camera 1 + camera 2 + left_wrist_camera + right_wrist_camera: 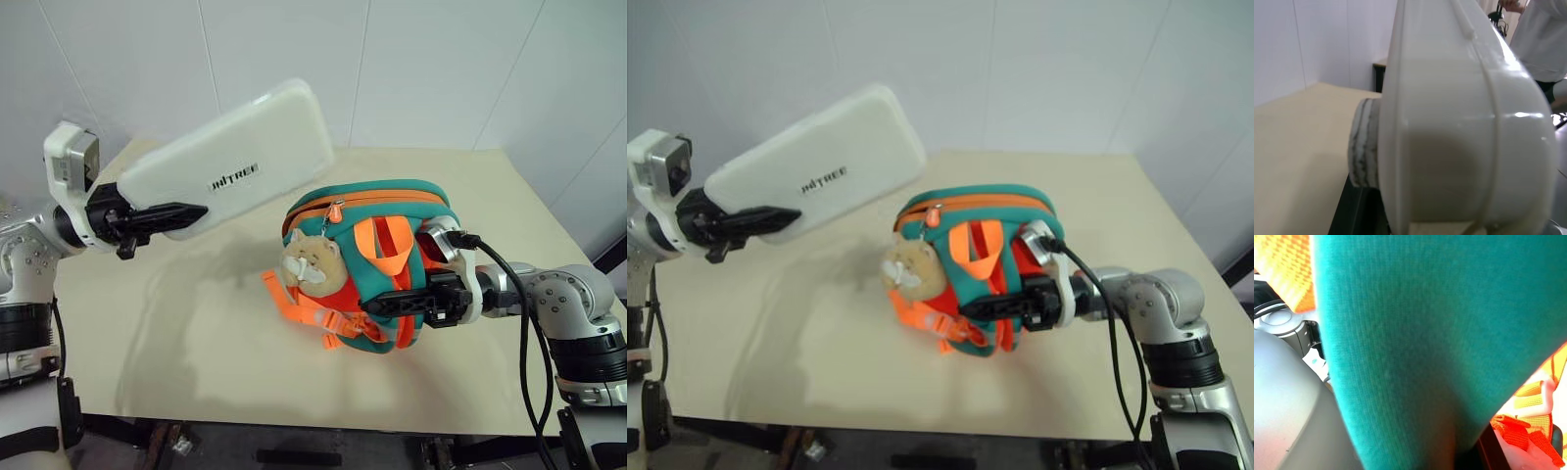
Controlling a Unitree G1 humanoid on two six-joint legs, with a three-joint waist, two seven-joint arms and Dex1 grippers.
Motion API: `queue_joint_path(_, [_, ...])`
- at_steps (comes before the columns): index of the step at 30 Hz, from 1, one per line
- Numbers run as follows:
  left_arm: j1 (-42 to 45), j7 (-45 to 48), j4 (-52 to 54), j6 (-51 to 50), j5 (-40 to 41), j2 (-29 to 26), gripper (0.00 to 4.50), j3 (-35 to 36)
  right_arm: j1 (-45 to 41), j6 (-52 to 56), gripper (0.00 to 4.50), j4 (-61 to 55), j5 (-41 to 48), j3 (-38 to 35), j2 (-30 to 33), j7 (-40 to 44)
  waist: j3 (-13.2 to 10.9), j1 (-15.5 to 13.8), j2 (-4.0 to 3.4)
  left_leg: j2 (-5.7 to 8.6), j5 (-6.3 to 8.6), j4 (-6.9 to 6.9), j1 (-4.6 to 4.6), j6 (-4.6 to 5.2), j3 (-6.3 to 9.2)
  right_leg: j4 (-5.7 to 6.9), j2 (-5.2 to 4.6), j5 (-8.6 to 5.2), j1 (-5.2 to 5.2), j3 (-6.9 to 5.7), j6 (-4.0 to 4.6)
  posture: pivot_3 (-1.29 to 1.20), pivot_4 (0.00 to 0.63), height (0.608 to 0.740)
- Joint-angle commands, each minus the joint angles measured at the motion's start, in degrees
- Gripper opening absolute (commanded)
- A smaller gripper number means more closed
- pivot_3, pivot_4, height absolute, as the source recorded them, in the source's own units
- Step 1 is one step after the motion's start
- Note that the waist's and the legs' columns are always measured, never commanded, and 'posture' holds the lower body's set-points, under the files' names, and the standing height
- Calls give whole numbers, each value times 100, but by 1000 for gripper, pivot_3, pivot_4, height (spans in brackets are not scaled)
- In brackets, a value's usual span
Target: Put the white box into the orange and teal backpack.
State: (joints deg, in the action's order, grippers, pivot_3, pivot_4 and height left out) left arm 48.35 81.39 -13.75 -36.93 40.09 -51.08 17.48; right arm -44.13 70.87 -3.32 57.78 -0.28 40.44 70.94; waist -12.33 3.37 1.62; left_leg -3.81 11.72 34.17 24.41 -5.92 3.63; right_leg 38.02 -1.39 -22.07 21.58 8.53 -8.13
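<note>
The white box, now tilted up over the table, is to go inside the backpack (366, 199), behind its orange zipper. My left gripper needs to let go of it there.
My left gripper (184, 212) is shut on one short end of the white box (230, 162) and holds it in the air over the left of the table, tilted up toward the wall, its dark lettering facing me. In the left wrist view the box (1459, 122) sits close in front of the camera. The orange and teal backpack (367, 211) stands on the table at the centre right, with its tan cat charm (312, 262) hanging at the front. My right gripper (377, 305) reaches in from the right, shut on the backpack's fabric low on its front. The right wrist view looks straight onto teal cloth (1425, 333).
The beige table (196, 323) runs to a white wall behind, and its front edge is near me. A black cable (509, 284) trails along my right arm. A person in white clothing (1542, 39) stands beyond the table.
</note>
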Motion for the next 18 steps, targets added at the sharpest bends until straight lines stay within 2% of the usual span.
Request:
queue_joint_path(1, [-68,22,87,533,-253,-211,1314,6,-56,-59,72,-93,68,-19,-8,109,0,1,0,0,0,0,0,0,0,-1,0,0,0,0,0,0,150,740])
queue_joint_path(8, [-204,421,-371,1369,-905,-418,1314,-453,-39,-39,72,-112,94,-29,-31,85,0,0,0,0,0,-3,0,0,-1,-5,0,0,0,0,0,0,150,740])
queue_joint_path(13, [46,651,-1163,2320,-1588,-564,1314,-881,-41,-41,72,-94,87,-38,-56,55,0,-4,0,0,0,-3,-2,1,-1,-3,1,0,0,0,1,0,150,740])
queue_joint_path(18, [570,456,-1867,3317,-1900,-311,1314,-1047,-38,-39,72,-95,94,-36,-104,22,0,-36,0,1,1,5,-2,2,0,-2,1,0,-5,-1,0,0,150,740])
